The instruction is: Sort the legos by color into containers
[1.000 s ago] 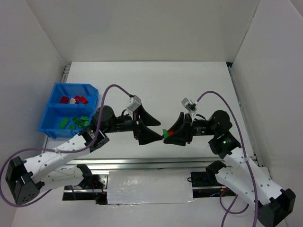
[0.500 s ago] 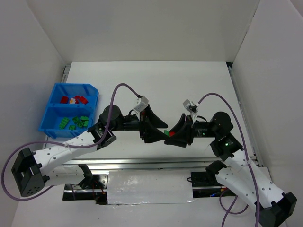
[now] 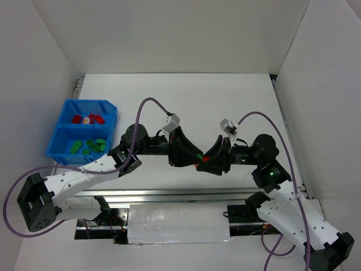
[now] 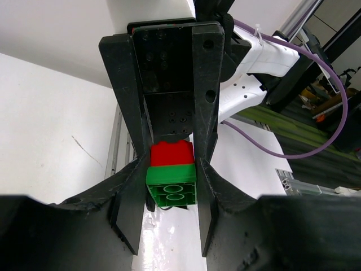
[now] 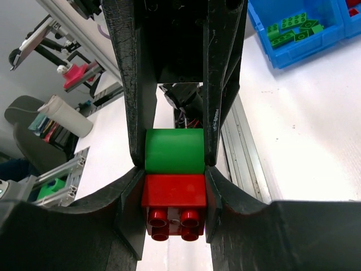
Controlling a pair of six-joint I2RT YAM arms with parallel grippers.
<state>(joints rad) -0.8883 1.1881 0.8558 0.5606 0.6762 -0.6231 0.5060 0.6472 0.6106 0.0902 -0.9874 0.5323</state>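
Observation:
The fingers of my right gripper are at the seam of the red and green legos, so it should open, back away and grip only the red lego [image 5: 174, 193] before it pulls.
A red lego [image 5: 174, 195] and a green lego [image 4: 171, 182] are stuck together and held in mid-air between the two arms. My right gripper [image 5: 174, 183] is shut on the red one [image 3: 206, 160]. My left gripper [image 4: 171, 176] faces it nose to nose, its jaws pressed against the sides of the green one [image 3: 198, 157]. Both grippers, left [image 3: 190, 157] and right [image 3: 211, 161], meet above the table's near middle. At the left stands the blue bin [image 3: 55, 148], with red legos [image 3: 90, 119] in its far compartment and green legos [image 3: 90, 145] in its near one.
White walls close the table on the left, back and right. A metal rail [image 3: 169, 195] runs along the near edge by the arm bases. Purple cables [image 3: 148, 104] loop above both wrists. The right wrist view shows the bin's corner [image 5: 265, 53] holding green legos [image 5: 290, 28].
My left arm has reached right until its gripper met the right one, and its jaws have narrowed round the green lego. The right gripper has kept its hold on the red lego.

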